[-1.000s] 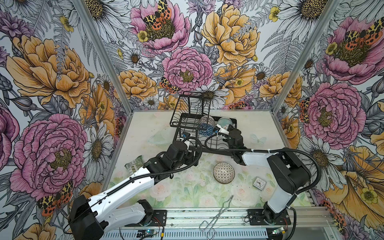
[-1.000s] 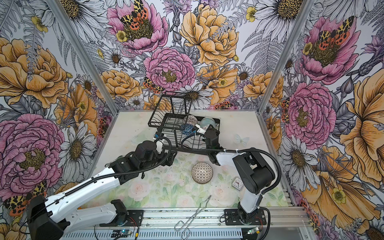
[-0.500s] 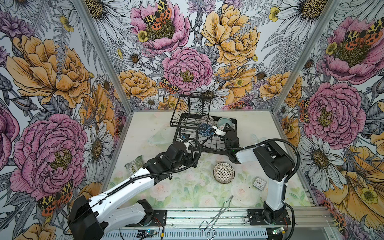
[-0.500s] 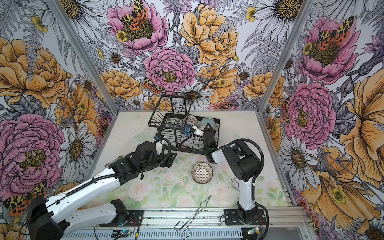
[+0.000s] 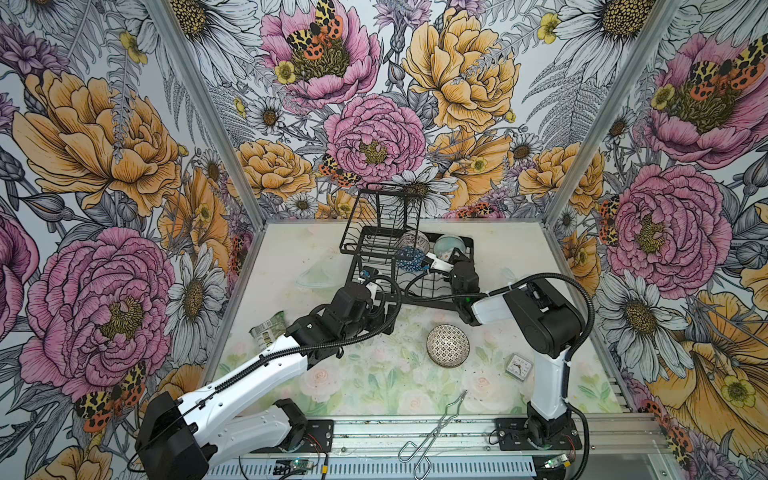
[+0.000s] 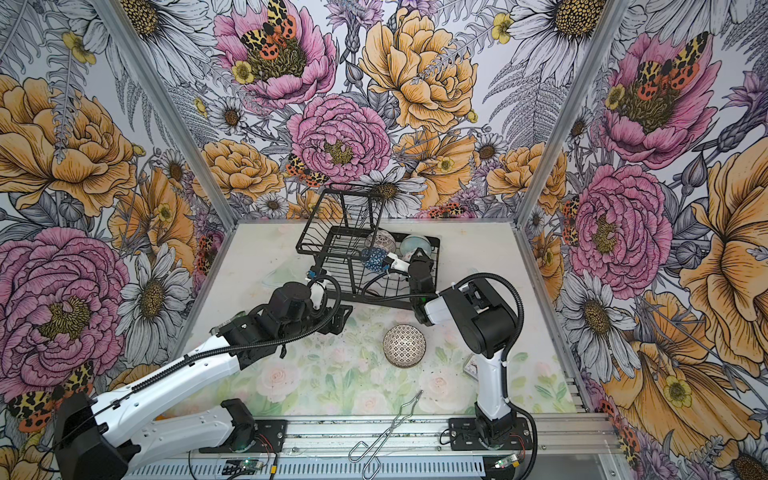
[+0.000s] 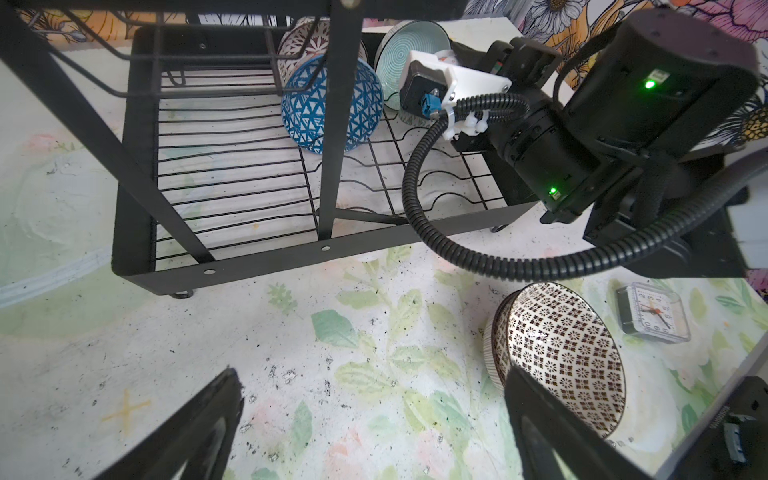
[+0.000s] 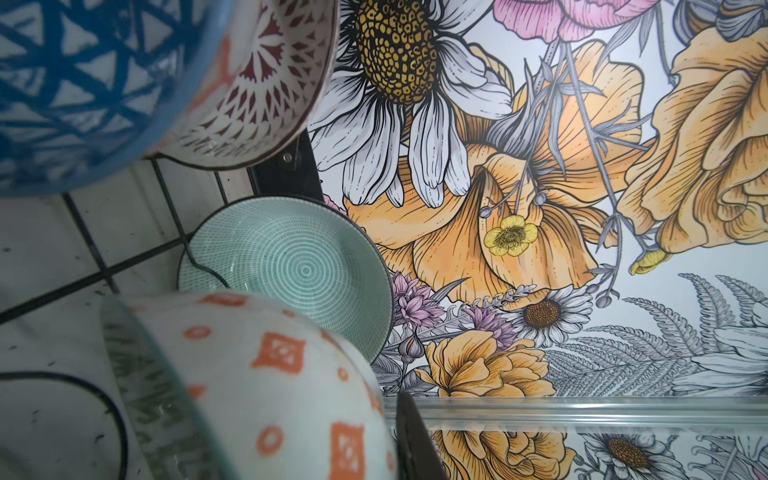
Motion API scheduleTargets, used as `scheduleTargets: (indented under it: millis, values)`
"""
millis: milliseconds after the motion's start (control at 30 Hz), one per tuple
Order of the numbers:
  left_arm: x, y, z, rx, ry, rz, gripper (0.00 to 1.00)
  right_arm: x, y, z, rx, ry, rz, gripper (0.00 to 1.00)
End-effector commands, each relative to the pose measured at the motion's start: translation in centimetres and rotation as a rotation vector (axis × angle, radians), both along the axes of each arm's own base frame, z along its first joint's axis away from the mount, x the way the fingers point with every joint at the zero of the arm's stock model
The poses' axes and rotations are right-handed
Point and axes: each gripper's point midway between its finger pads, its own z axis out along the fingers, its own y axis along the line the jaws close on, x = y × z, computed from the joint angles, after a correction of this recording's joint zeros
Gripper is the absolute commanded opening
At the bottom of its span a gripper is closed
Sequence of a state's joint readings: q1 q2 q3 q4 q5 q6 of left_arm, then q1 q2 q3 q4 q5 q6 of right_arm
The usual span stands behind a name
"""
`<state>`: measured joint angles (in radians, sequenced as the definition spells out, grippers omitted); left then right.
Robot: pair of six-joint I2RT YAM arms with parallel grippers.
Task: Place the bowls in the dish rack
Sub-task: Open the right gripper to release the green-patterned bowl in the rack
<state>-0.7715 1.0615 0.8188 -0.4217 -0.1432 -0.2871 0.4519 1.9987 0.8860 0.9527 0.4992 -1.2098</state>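
Note:
Next, my right gripper lets go of the white bowl in the rack (image 5: 441,264) (image 8: 220,368) just in front of the mint ringed bowl.
The black wire dish rack (image 5: 376,291) stands at the back middle of the table. Inside it lean a blue triangle bowl (image 7: 332,108), a white lattice bowl (image 8: 257,83) and a mint ringed bowl (image 8: 299,266). My right gripper (image 5: 457,254) reaches into the rack and is shut on the rim of a white bowl with orange squares (image 8: 266,386); one finger (image 8: 415,440) shows outside its wall. A black-white dotted bowl (image 5: 448,345) sits on the table in front of the rack. My left gripper (image 7: 372,386) hangs open just left of it, holding nothing.
A grey-green patterned packet (image 5: 270,330) lies by the left wall, and a pale green print on the tabletop shows left of the rack. A small clock (image 5: 518,365) sits right of the dotted bowl. Metal tongs (image 5: 436,428) lie at the front edge.
The right arm's elbow has swung in toward the middle while its gripper, still holding the bowl, shifted slightly left inside the rack. The left arm has stayed put.

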Motion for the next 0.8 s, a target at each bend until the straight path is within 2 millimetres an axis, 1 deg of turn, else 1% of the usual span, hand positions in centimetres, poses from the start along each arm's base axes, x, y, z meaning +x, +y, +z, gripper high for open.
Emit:
scheduleTargets:
  millis: [0,133,267,400,500,767]
  values:
    - [0.0,-0.2,0.0,-0.014,-0.003,-0.018,0.99,0.3,0.4,0.8,0.063,-0.008,0.013,0.0]
    - [-0.1,-0.2,0.0,-0.019,0.0,-0.02,0.99,0.1,0.5,0.0,0.081,0.035,0.021,0.0]
    - [-0.2,-0.1,0.1,-0.026,0.001,-0.022,0.99,0.2,0.2,-0.7,0.091,0.074,0.006,0.0]
    - [-0.5,0.0,0.3,-0.033,0.001,-0.023,0.99,0.0,-0.2,-1.0,0.106,0.092,-0.01,0.1]
    - [-0.6,0.2,0.3,-0.033,0.001,-0.019,0.99,0.0,-0.3,-0.8,0.111,0.098,-0.014,0.15]
    - [-0.8,0.5,0.5,-0.042,-0.005,-0.013,0.99,-0.1,-0.7,0.0,0.122,0.1,-0.031,0.2]
